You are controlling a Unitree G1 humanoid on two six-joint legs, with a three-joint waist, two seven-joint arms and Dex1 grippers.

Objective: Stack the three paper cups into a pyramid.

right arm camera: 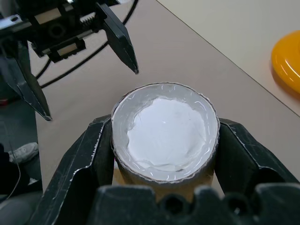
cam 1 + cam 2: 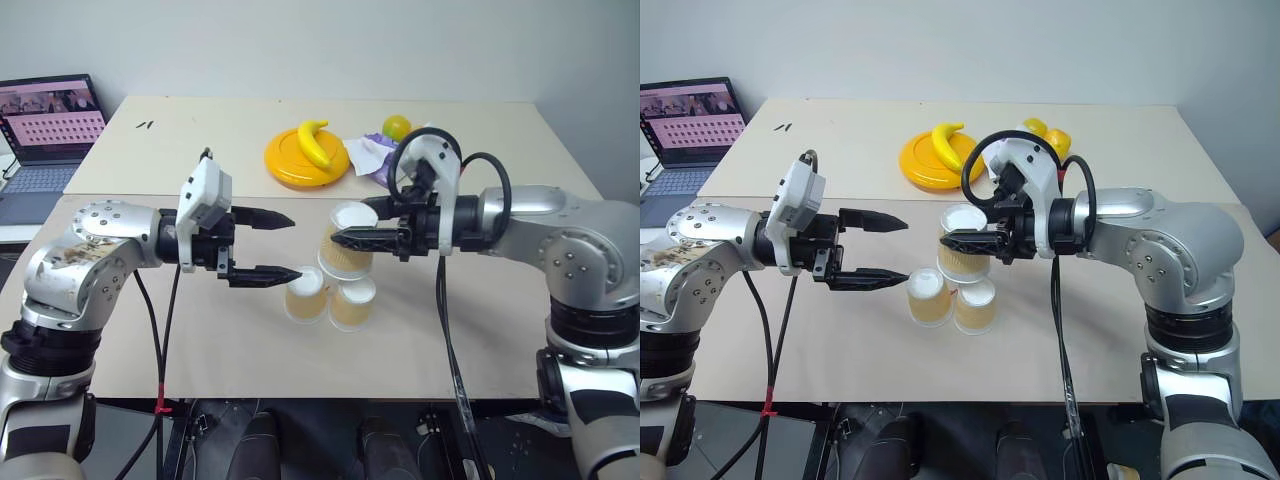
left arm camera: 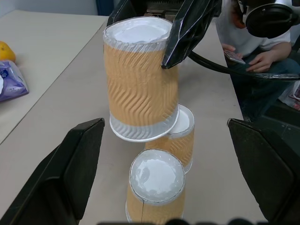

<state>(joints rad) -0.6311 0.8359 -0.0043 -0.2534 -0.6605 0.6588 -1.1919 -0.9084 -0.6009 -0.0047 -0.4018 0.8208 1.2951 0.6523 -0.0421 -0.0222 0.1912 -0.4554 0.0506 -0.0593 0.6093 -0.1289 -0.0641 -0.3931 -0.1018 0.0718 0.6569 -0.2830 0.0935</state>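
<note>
The robot's right gripper needs to release its paper cup, now still held higher up and a little to the far side, across the white bottoms of the lower pair [image 2: 332,289], over the gap between them.
Two paper cups [image 2: 306,295] [image 2: 353,303] stand upside down side by side on the table, white bottoms up. My right gripper [image 2: 352,222] is shut on the third paper cup [image 2: 348,240], one finger on each side, as the right wrist view shows. This cup [image 3: 140,79] is also upside down, slightly tilted, just over the gap between the lower pair [image 3: 156,180] [image 3: 180,133]. I cannot tell if its rim touches them. My left gripper [image 2: 296,246] stands open and holds nothing, just left of the cups, fingers pointing toward them.
A yellow plate [image 2: 290,170] with a banana [image 2: 315,142] lies behind the cups. A yellow fruit [image 2: 397,126] and a purple packet with white tissue [image 2: 368,155] lie to its right. A laptop [image 2: 45,130] sits at the far left. A seated person [image 3: 262,51] is at the near side of the table.
</note>
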